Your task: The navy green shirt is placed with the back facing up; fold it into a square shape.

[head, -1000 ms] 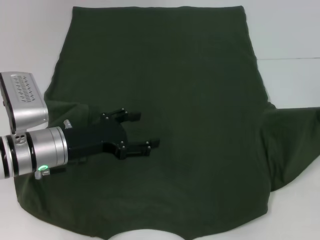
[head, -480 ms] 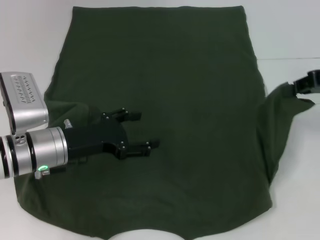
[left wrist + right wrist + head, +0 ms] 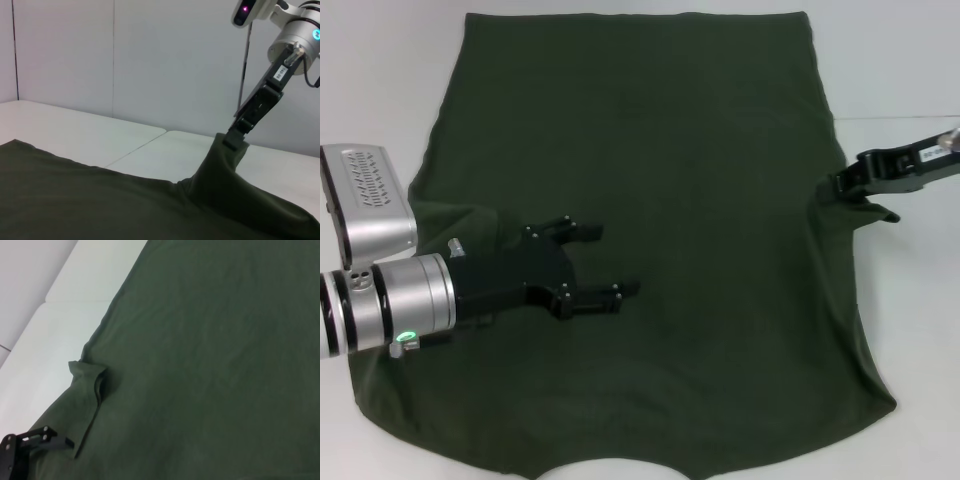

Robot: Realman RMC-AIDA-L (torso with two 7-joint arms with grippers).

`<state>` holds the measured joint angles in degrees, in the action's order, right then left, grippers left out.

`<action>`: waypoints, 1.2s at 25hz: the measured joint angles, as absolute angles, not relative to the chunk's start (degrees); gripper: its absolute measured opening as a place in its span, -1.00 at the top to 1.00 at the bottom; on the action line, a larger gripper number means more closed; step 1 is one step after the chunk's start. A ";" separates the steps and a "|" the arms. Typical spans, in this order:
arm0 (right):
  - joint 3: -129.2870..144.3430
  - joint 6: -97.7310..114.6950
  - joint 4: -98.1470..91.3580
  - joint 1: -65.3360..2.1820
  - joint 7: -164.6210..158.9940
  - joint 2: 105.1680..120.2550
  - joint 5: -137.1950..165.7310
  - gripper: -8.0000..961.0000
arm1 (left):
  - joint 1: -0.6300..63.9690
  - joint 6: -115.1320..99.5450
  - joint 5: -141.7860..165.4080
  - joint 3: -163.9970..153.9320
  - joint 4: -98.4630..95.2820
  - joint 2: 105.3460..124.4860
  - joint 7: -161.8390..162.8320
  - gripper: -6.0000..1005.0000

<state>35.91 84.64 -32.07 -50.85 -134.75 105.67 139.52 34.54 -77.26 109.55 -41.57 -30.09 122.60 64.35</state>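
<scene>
I will let go of the sleeve with my right gripper on the shirt's back (image 3: 767,272), between my open left gripper and the sleeve's own side edge.
The navy green shirt (image 3: 700,180) lies spread back-up on the white table, plain dark olive with no lettering showing. My left gripper (image 3: 609,261) hovers open over the shirt's left middle, nothing between its fingers. Beside it the left sleeve (image 3: 460,222) is folded inward onto the body, seen also in the right wrist view (image 3: 89,385). My right gripper (image 3: 842,186) is at the shirt's right edge, shut on the right sleeve (image 3: 868,208). The left wrist view shows that sleeve (image 3: 220,170) lifted into a peak under the right gripper (image 3: 234,139).
Bare white table (image 3: 910,320) lies right of the shirt and a strip (image 3: 380,90) lies left of it. A table seam (image 3: 895,117) runs at the far right. A pale wall (image 3: 150,60) stands behind the table.
The right gripper came into view from the right and carried the right sleeve left and up to the shirt's side edge. The left arm has not moved.
</scene>
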 joint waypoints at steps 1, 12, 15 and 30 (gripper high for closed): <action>36.12 84.09 -31.56 -51.18 -134.82 105.84 139.50 0.92 | 34.54 -77.26 109.55 -41.57 -30.09 122.60 64.35 -0.80; 37.54 73.40 -26.01 -53.47 -135.20 107.95 139.44 0.91 | 34.55 -77.26 109.66 -42.01 -30.61 122.60 64.33 -0.80; 37.40 71.64 -25.73 -53.70 -134.88 108.98 139.25 0.91 | 34.62 -77.26 109.68 -42.02 -30.64 122.60 64.27 -0.80; 37.29 63.87 -25.69 -53.27 -130.02 112.79 129.70 0.41 | 34.72 -77.25 109.69 -42.62 -30.68 122.70 63.44 -0.80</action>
<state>37.29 63.87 -25.69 -53.27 -130.02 112.79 129.70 34.72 -77.25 109.69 -42.62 -30.68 122.70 63.44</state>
